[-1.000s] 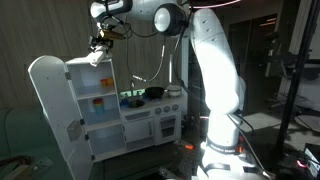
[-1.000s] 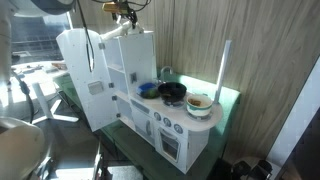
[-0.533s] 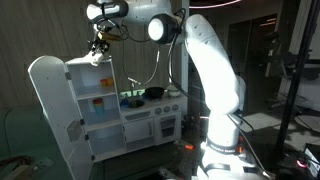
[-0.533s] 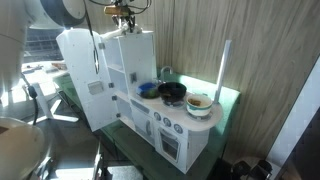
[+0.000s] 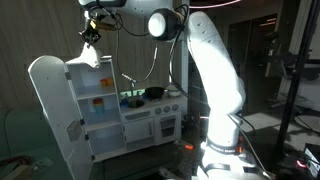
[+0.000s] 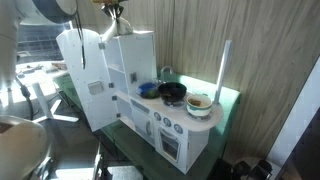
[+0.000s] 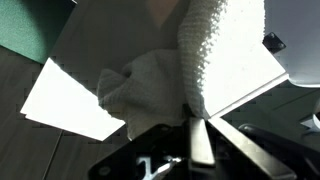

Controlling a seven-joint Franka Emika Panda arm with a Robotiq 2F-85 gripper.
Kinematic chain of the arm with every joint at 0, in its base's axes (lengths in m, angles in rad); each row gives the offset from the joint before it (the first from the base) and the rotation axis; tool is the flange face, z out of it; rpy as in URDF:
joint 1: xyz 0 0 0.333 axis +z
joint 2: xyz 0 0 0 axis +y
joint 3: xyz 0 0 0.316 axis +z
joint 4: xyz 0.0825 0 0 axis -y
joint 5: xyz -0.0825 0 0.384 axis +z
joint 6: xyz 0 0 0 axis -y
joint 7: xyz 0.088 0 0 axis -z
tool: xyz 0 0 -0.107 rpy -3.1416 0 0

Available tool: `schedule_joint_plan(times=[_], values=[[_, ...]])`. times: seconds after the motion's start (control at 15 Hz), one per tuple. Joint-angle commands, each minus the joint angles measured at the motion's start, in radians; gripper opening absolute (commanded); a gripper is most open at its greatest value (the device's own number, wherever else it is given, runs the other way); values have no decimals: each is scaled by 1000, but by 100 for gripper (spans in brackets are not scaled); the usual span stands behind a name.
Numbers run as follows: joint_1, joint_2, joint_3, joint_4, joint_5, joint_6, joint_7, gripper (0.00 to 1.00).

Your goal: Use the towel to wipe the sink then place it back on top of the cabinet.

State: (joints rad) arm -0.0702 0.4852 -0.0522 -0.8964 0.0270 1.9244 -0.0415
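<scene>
I should let go of the white towel with my gripper on the blue sink (image 5: 138,100) next to the black pot.
A white knitted towel (image 7: 215,55) fills the wrist view, pinched at its edge between my gripper's (image 7: 197,132) shut fingers. In both exterior views the towel (image 5: 91,52) (image 6: 112,29) hangs from the gripper (image 5: 91,33) (image 6: 115,14) just above the top of the tall white toy cabinet (image 5: 95,100) (image 6: 130,60). Its lower end still reaches the cabinet top (image 7: 95,50). The sink (image 6: 148,90) looks like the blue basin in the toy kitchen counter, well below the gripper.
The cabinet door (image 5: 50,110) (image 6: 82,80) stands wide open. A black pot (image 6: 173,93) and a bowl (image 6: 198,102) sit on the counter beside the sink. A wood-panelled wall (image 6: 250,50) is close behind the kitchen.
The jaws have gone from open to shut on the towel. The gripper has moved up and sideways over the cabinet top, drawing the towel upward.
</scene>
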Motion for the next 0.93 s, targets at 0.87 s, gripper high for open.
schedule_joint_plan(times=[0.87], values=[[158, -556, -14, -384, -471, -20, 224, 2]])
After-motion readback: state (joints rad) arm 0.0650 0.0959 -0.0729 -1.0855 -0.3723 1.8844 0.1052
